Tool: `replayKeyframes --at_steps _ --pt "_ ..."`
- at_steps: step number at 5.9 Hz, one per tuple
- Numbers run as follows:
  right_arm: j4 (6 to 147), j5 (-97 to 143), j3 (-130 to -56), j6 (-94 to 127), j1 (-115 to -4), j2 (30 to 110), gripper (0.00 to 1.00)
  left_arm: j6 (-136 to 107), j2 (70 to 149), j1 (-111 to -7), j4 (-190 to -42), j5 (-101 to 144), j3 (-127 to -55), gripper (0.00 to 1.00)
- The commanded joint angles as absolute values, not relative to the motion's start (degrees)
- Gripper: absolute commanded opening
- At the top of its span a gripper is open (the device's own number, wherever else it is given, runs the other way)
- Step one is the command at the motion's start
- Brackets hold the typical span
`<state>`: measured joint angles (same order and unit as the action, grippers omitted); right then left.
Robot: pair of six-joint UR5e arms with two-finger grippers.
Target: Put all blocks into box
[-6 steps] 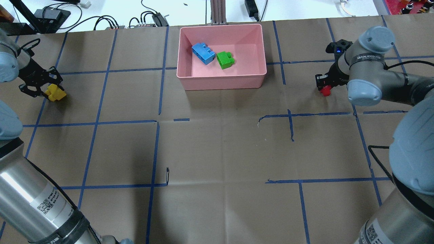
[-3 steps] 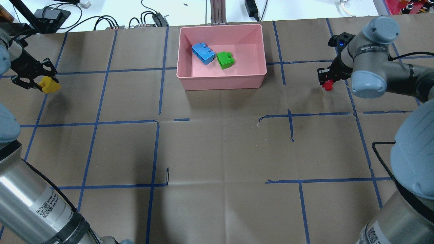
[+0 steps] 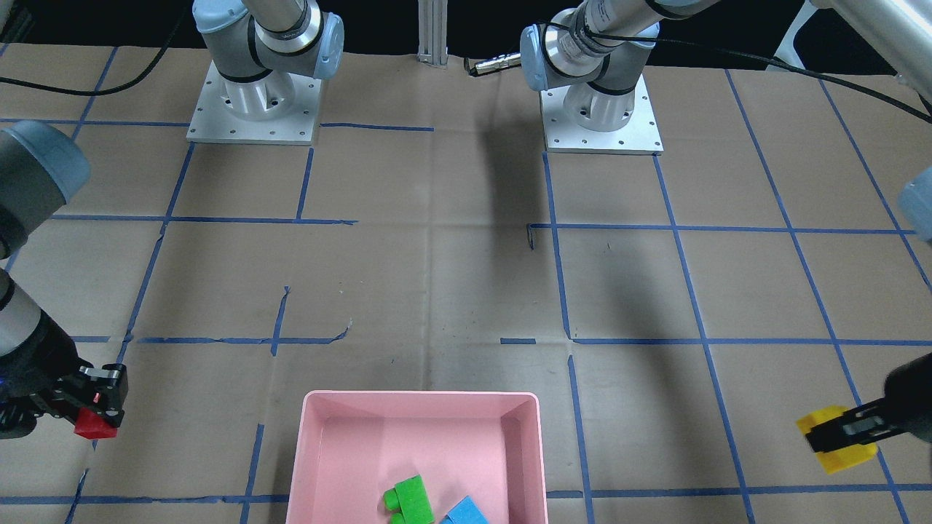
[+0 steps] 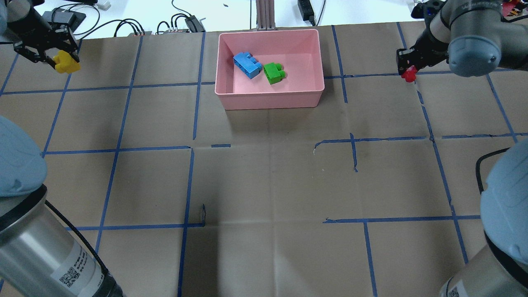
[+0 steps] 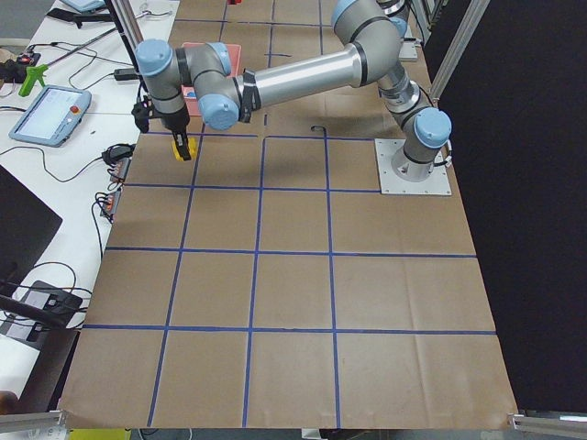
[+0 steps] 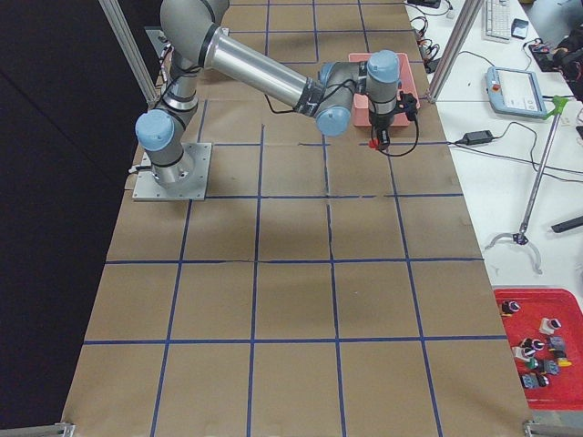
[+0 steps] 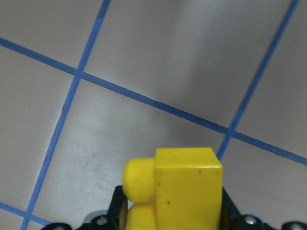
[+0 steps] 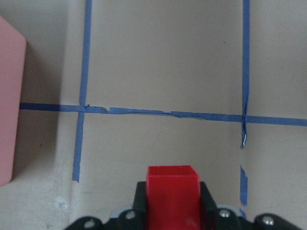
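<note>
The small red brick will leave my right gripper as I let go of it inside the pink box (image 3: 367,485), close beside the green brick.
The pink box (image 4: 313,97) stands at the table's far middle, holding the light blue brick (image 4: 247,65) and the green brick (image 4: 274,73); it also shows in the front view (image 3: 320,473). My left gripper (image 4: 57,62) is shut on the yellow brick (image 4: 67,64) and holds it above the table at the far left; the brick shows at the bottom middle of the left wrist view (image 7: 180,189). My right gripper (image 4: 406,70) is shut on the small red brick (image 4: 409,75), raised at the far right of the box; the brick shows in the right wrist view (image 8: 171,196).
Brown paper with blue tape lines covers the table. Cables and power units (image 4: 181,22) lie beyond the far edge. A metal post (image 4: 264,14) stands behind the box. Both arm bases (image 3: 251,109) are at the near side.
Both arms have lifted their bricks off the table and carried them toward the far edge. The yellow and red bricks stay gripped.
</note>
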<state>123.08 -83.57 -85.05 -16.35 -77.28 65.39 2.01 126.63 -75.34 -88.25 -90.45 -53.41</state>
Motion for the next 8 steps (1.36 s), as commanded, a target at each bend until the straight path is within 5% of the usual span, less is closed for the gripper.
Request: replayKeyframes --at_steps 1,5,6,7,8 --pt "124.3 -80.1 -84.0 -13.0 -82.6 65.7 0.04 -3.6 128.4 -86.8 -90.5 -89.3 -50.9 0.14" --pt "127.5 -67.6 -83.8 -1.3 -86.4 62.8 0.04 -10.5 138.6 -99.3 -85.5 -87.8 -46.8 0.21" --pt "130.9 -65.7 -83.8 -0.4 -87.2 61.5 0.04 -10.8 139.1 -99.5 -82.6 -87.7 -46.8 0.39" --pt "131.2 -65.6 -82.9 5.2 -88.1 60.9 0.05 -12.1 139.4 -99.5 -75.8 -87.9 -47.4 0.83" --pt "131.5 -65.7 -81.1 6.1 -89.4 59.4 0.05 -12.2 138.9 -99.3 -73.2 -88.2 -47.2 0.98"
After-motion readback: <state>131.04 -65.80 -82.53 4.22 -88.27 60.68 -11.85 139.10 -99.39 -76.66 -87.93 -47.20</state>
